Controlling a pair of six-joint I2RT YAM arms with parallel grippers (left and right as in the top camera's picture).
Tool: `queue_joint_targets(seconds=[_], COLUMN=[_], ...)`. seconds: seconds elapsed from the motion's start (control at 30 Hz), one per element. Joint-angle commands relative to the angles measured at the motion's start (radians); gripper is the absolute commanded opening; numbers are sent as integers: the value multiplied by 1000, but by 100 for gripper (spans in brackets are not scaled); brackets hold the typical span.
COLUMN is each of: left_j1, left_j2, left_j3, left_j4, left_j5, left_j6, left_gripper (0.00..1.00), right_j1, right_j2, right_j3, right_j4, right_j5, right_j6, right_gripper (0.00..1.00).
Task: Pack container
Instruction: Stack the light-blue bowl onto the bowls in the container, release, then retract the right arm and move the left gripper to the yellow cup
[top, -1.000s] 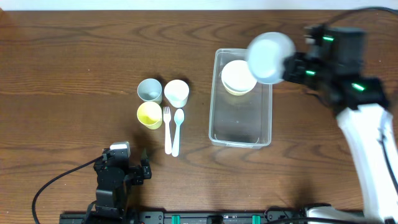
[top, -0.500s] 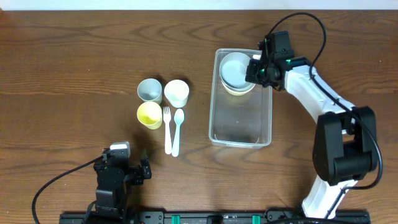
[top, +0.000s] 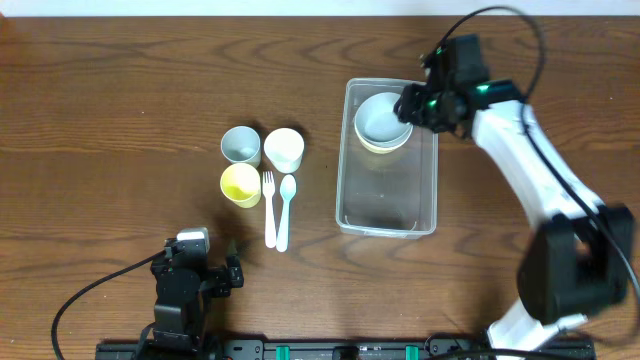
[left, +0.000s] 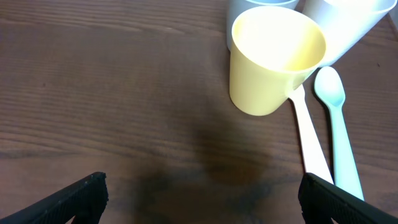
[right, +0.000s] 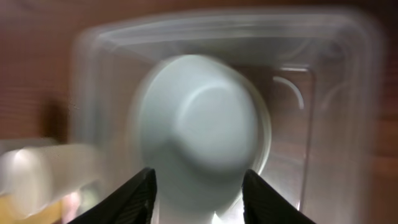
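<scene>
The yellow cup's rim (top: 224, 183) (left: 234, 46), on the side facing away from the white fork, is the next place for my left gripper to go to and close.
The clear container (top: 387, 205) lies right of centre. A pale grey bowl (top: 381, 118) sits nested in a yellowish bowl (top: 383, 143) at the container's far end. My right gripper (top: 414, 104) is at the container's far right rim, just beside the grey bowl. In the blurred right wrist view its fingers (right: 198, 193) are spread, with the grey bowl (right: 202, 124) and the container wall (right: 336, 93) beyond them. My left gripper (top: 200, 262) is open and empty low at the near left, its fingers (left: 202, 196) wide over bare table.
A grey cup (top: 241, 144), a white cup (top: 284, 149) and a yellow cup (top: 240, 184) stand left of the container. A white fork (top: 269, 210) and a pale blue spoon (top: 286, 210) lie beside them. The yellow cup (left: 273, 59) shows in the left wrist view.
The right gripper brought the grey bowl down from above the container onto the bowl inside it. It has since drawn back slightly to the right. The left arm has not moved.
</scene>
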Motion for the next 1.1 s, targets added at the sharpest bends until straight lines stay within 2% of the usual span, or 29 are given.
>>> queue_joint_targets(seconds=[0.0, 0.2, 0.27, 0.3, 0.37, 0.53, 0.7, 0.8, 0.93, 1.07], left_j1=[5, 5, 5, 5, 5, 5, 5, 5, 5, 5], left_j2=[-5, -5, -5, -5, -5, -5, -5, -5, -2, 65], left_j3=[-11, -11, -11, -11, -11, -11, -11, -11, 10, 118], left_j4=[-1, -1, 4, 6, 6, 7, 72, 115, 123, 123], left_j5=[-1, -1, -21, -45, -61, -37, 204, 325, 348, 338], left_j6=[-8, -7, 13, 47, 92, 72, -101, -156, -155, -148], left_gripper=[98, 98, 98, 98, 98, 98, 98, 98, 98, 98], right_j1=[-69, -304, -387, -435, -501, -612, -644, -644, -644, -644], right_j2=[-174, -311, -314, -311, -307, -296, -296, -296, -296, -296], right_j3=[75, 72, 72, 70, 58, 9, -21, -21, -21, -21], right_j4=[-93, -329, -377, -399, -420, -424, -422, -422, -422, -422], right_j5=[16, 85, 85, 85, 85, 85, 85, 85, 85, 84], right_j6=[-48, -113, -144, -161, -183, -208, -208, -208, -208, -208], right_gripper=[54, 70, 80, 90, 99, 99, 99, 99, 99, 99])
